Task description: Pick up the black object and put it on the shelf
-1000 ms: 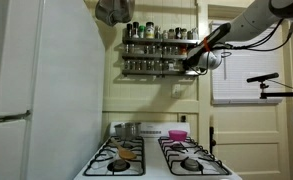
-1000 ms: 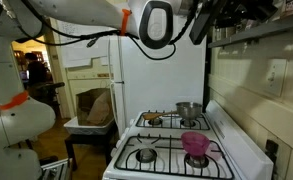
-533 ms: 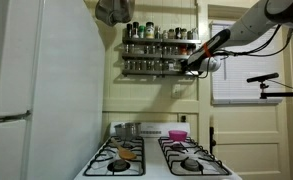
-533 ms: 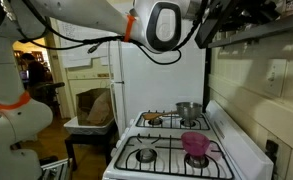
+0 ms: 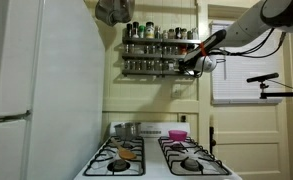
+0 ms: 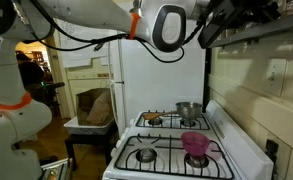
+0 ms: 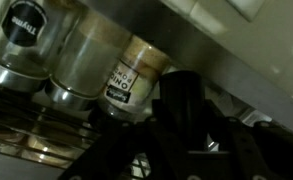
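Observation:
My gripper will release the black object, now tilted between its fingers beside the jars, setting it free in the gap (image 5: 173, 66) (image 7: 203, 117) that is beside the spice jars on the lower level of the shelf.
The black object (image 7: 181, 100), a small dark cylinder, is tilted relative to the shelf between my gripper's fingers in the wrist view. My gripper (image 7: 182, 132) is shut on it. Just beside it are the jars (image 7: 134, 78) lined up on the shelf (image 7: 46, 120). In an exterior view the gripper (image 5: 193, 62) is at the right end of the dark three-tier shelf (image 5: 156, 52), level with the lower tier. In the other exterior view the gripper (image 6: 212, 24) is high up against the shelf (image 6: 258, 22); the black object cannot be made out there.
Below is a white gas stove (image 5: 156, 160) with a pink bowl (image 5: 176, 134) and a silver pot (image 5: 129, 130) at its back. A white fridge (image 5: 36, 90) stands to one side. A camera on a black arm (image 5: 266, 78) is near the window.
The gripper with the black object has edged slightly closer to the shelf's middle. Its jaws have not moved.

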